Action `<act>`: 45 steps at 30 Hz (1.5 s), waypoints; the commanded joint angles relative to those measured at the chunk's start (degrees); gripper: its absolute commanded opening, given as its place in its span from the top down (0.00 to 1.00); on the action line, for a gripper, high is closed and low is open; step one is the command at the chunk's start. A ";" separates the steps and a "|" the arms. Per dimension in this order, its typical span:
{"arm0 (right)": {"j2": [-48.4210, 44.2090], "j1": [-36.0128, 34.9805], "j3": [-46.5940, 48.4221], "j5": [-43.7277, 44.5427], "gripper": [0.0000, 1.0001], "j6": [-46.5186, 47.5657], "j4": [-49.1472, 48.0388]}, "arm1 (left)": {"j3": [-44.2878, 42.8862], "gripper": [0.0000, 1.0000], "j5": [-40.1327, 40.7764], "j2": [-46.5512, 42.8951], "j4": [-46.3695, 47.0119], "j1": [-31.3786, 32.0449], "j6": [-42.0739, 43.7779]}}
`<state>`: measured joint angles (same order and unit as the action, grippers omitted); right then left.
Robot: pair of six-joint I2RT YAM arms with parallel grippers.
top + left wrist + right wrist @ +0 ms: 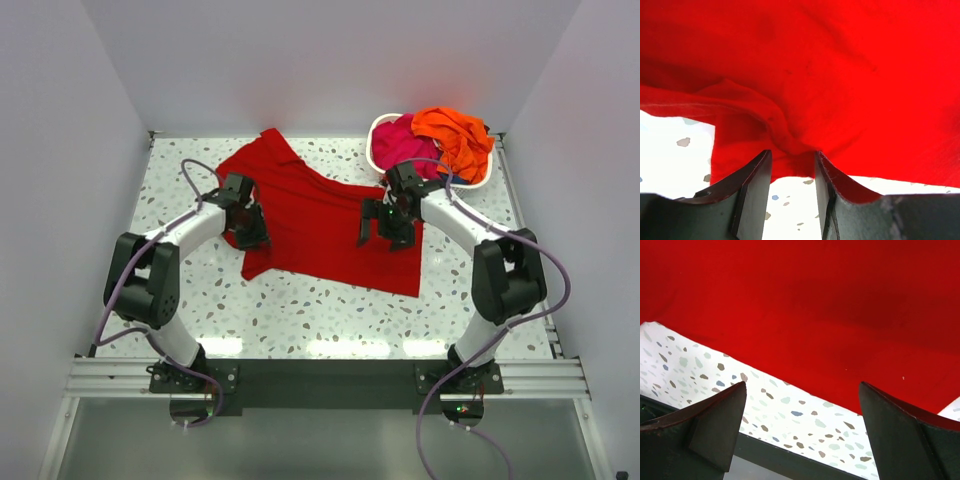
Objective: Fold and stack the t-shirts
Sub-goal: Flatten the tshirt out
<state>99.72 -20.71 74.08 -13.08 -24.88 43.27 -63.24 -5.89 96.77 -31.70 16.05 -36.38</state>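
The robot's right gripper needs to next move to the near hem corner (417,295) on the basket's side of the red t-shirt and close there.
A deep red t-shirt (310,215) lies spread over the middle of the speckled table, one sleeve reaching toward the back left. My left gripper (252,232) is at the shirt's left edge. In the left wrist view the red shirt (840,75) lies loose below the parted tips of that gripper (792,159), which is partly open. My right gripper (385,232) hangs over the shirt's right part. In the right wrist view it (802,387) stands wide open and empty above the shirt's hem (805,305). A magenta-pink t-shirt (400,148) and an orange t-shirt (455,135) lie bunched in the basket.
A white slatted basket (378,128) stands at the back right corner, close behind the right arm. White walls enclose the table on the left, back and right. A dark rail (320,378) runs along the near edge by the arm bases.
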 commanded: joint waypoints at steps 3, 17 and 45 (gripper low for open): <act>-3.74 0.58 -1.92 -1.07 0.03 -1.13 0.07 | -2.50 0.55 -1.23 0.44 1.91 1.08 -0.18; -7.79 3.48 -7.37 -2.30 0.03 -2.27 -2.04 | -6.10 0.55 1.93 3.07 -1.60 5.13 0.70; -16.05 7.26 -18.88 -4.06 0.03 -3.33 -4.15 | -9.18 0.75 16.17 6.41 -8.99 11.90 3.77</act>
<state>86.24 -14.20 56.21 -16.47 -27.46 39.51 -71.07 8.51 103.61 -40.49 27.79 -33.41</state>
